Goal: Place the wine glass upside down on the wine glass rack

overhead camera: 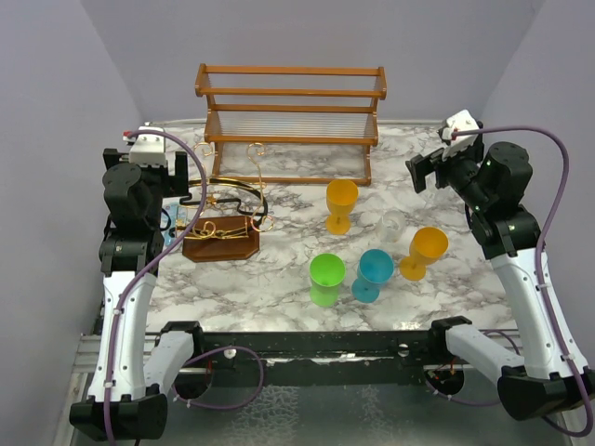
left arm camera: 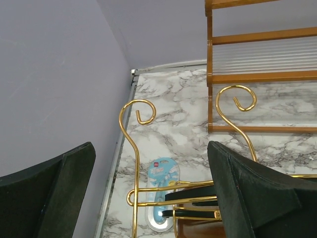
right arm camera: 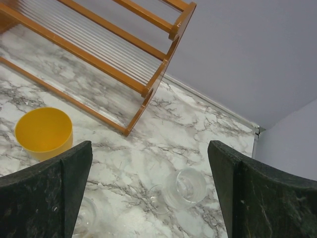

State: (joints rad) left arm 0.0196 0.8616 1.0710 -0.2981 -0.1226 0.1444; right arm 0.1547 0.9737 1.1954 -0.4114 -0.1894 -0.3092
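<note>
My right gripper is going to close on the yellow goblet's rim (overhead camera: pixel 356 188) (right arm camera: pixel 72 131), on the side facing that gripper, to take the goblet nearest the wooden shelf.
The wine glass (right arm camera: pixel 184 188), clear and upright, stands on the marble table between the coloured goblets; from above it shows only faintly (overhead camera: pixel 392 226). The wine glass rack (overhead camera: pixel 226 212), gold and black curled wire on a dark wooden base, stands at the left. Two of its gold curls (left arm camera: pixel 140 111) rise in the left wrist view. My left gripper (overhead camera: pixel 186 177) (left arm camera: pixel 151 148) hangs open just left of and above the rack. My right gripper (overhead camera: pixel 420 173) (right arm camera: pixel 150 146) is open above the table at the right, over the glass. Neither holds anything.
A two-tier orange-brown wooden shelf (overhead camera: pixel 290 111) stands at the back. Yellow (overhead camera: pixel 341 203), green (overhead camera: pixel 326 277), blue (overhead camera: pixel 375 272) and orange (overhead camera: pixel 426 249) goblets cluster mid-table. A second clear rim (right arm camera: pixel 83 218) shows beside the right fingers. A blue packaged item (left arm camera: pixel 162 191) lies by the rack.
</note>
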